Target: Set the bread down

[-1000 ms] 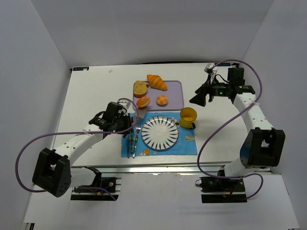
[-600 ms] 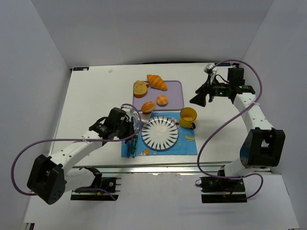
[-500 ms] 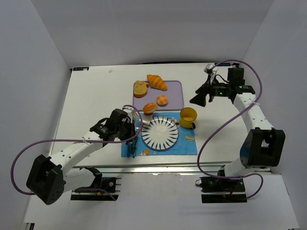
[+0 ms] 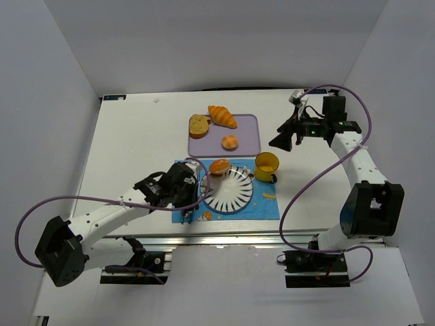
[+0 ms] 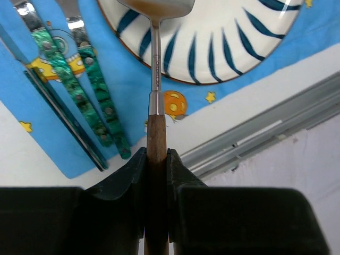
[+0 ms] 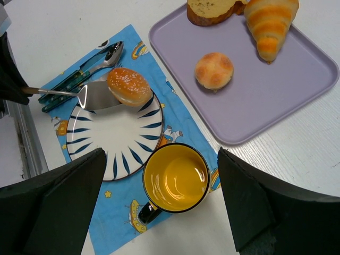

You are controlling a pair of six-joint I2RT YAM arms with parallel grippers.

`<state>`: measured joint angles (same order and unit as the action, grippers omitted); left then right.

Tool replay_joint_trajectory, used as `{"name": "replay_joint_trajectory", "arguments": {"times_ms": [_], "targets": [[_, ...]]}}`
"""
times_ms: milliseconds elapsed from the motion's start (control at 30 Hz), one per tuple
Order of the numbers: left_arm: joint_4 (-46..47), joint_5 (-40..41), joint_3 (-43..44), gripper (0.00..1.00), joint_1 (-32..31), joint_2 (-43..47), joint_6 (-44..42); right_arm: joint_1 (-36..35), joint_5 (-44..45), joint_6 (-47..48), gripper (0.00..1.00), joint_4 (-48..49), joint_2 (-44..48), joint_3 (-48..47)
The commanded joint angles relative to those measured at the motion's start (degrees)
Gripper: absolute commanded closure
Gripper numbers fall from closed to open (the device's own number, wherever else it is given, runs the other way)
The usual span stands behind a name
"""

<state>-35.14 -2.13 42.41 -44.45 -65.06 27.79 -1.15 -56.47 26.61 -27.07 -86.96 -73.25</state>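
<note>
The spatula will go down from my left gripper onto the white table [image 4: 147, 151], next to the bread slice end of the purple tray.
The bread [image 4: 219, 166], a small golden-brown roll, rests on the metal blade of a spatula [image 6: 98, 95] over the far-left edge of the blue-striped white plate [image 4: 234, 199]. In the right wrist view the bread [image 6: 129, 86] overlaps the plate [image 6: 122, 138] rim. My left gripper [image 4: 182, 189] is shut on the spatula's wooden handle [image 5: 156, 133], which sits between the jaws [image 5: 155, 156]. The bread is out of the left wrist view. My right gripper [image 4: 280, 141] hangs open and holds nothing, high over the table's right side.
A purple tray [image 4: 248, 139] behind the plate holds a croissant [image 4: 222, 115], a bread slice [image 4: 199, 124] and a round bun [image 4: 230, 142]. A yellow mug [image 4: 266, 165] stands right of the plate on the blue placemat [image 4: 265, 207]. Green-handled cutlery [image 5: 101, 101] lies left of the plate.
My left arm has carried the spatula and the bread from the purple tray's near edge toward me, to the plate's far-left rim. The right arm has not moved.
</note>
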Motion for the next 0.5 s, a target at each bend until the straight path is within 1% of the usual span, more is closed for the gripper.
{"name": "replay_joint_trajectory", "arguments": {"times_ms": [0,133,167,267,467], "targets": [[-2.2,1.3,4.1,1.00,-1.6,2.0,2.6,0.1,-0.1,1.0,0.10,-0.6,0.5,0.4],[-2.3,-3.9,5.8,1.00,-2.0,0.4,5.2,0.2,-0.1,0.9,0.11,-0.6,0.4,0.3],[-2.4,-6.7,6.4,1.00,-2.0,0.0,5.7,0.2,-0.1,0.9,0.11,-0.6,0.3,0.3],[-2.6,-11.6,6.6,1.00,-2.0,-1.3,7.9,0.2,-0.1,0.9,0.11,-0.6,0.4,0.3],[-2.5,-17.5,6.5,1.00,-2.0,-3.8,10.6,0.2,0.0,0.9,0.11,-0.5,0.4,0.5]]}}
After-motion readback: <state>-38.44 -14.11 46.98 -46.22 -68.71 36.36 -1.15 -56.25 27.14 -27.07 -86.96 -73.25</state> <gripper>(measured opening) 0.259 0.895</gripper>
